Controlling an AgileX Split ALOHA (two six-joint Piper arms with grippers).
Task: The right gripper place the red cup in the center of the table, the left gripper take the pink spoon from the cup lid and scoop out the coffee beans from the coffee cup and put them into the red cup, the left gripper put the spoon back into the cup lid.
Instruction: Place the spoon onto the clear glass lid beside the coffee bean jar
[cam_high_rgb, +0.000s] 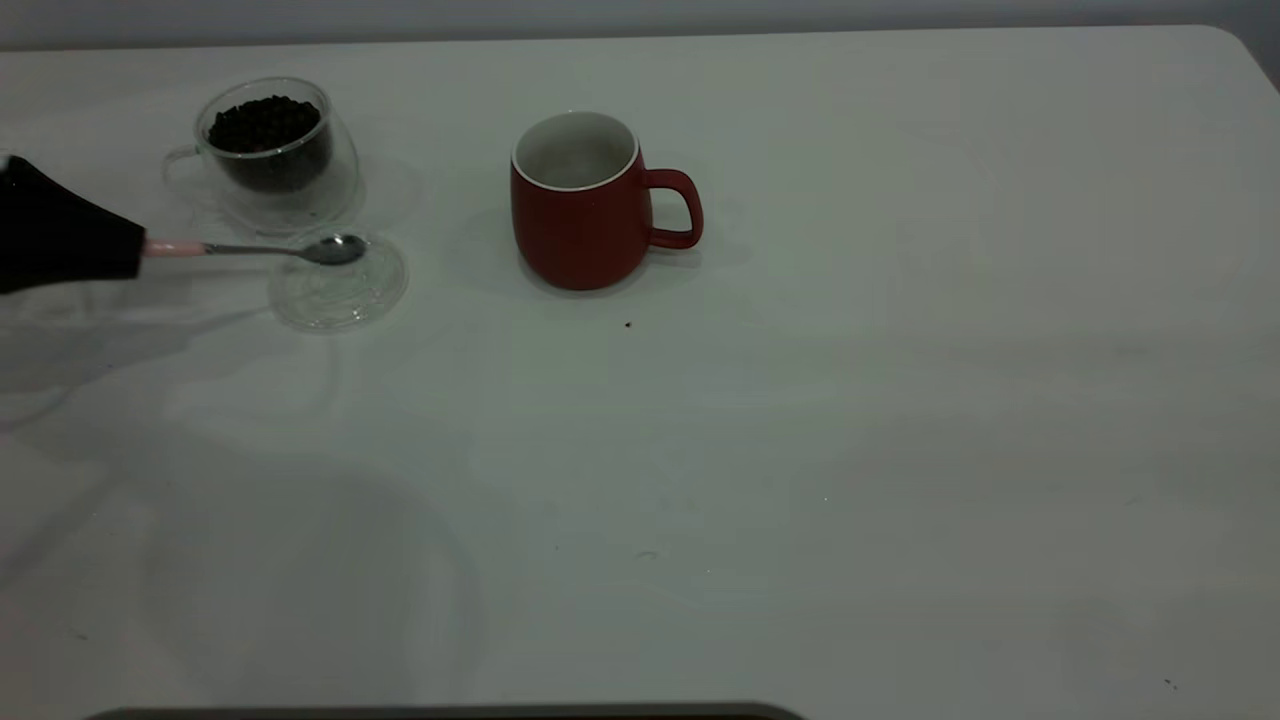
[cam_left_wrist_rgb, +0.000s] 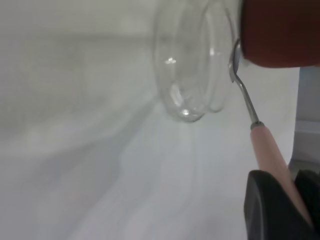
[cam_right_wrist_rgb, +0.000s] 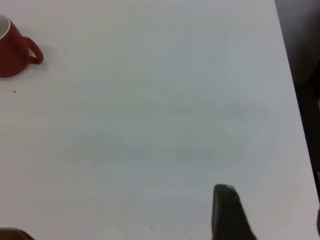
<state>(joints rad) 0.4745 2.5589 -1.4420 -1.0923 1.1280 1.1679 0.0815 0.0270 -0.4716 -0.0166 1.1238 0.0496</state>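
Observation:
My left gripper is going to release the pink spoon across the rim of the clear cup lid (cam_high_rgb: 275, 274) (cam_left_wrist_rgb: 209, 102), with the spoon's bowl toward the red cup.
The red cup (cam_high_rgb: 580, 200) stands upright mid-table with its handle toward the right; its inside shows white. My left gripper (cam_high_rgb: 135, 248) comes in from the left edge, shut on the pink spoon (cam_high_rgb: 250, 248) by its handle. The spoon lies level, its empty metal bowl over the far part of the clear cup lid (cam_high_rgb: 340, 285). Just behind the lid stands the coffee cup (cam_high_rgb: 290, 185), filled with coffee beans (cam_high_rgb: 263, 122). The left wrist view shows the spoon (cam_left_wrist_rgb: 262, 140), lid (cam_left_wrist_rgb: 192, 65) and red cup (cam_left_wrist_rgb: 282, 30). My right gripper (cam_right_wrist_rgb: 272, 215) hangs open over bare table, far from the red cup (cam_right_wrist_rgb: 12, 50).
The white table (cam_high_rgb: 850, 420) stretches wide to the right and toward the front. A tiny dark speck (cam_high_rgb: 628, 324) lies just in front of the red cup. The table's right edge (cam_right_wrist_rgb: 292, 100) runs close to my right gripper.

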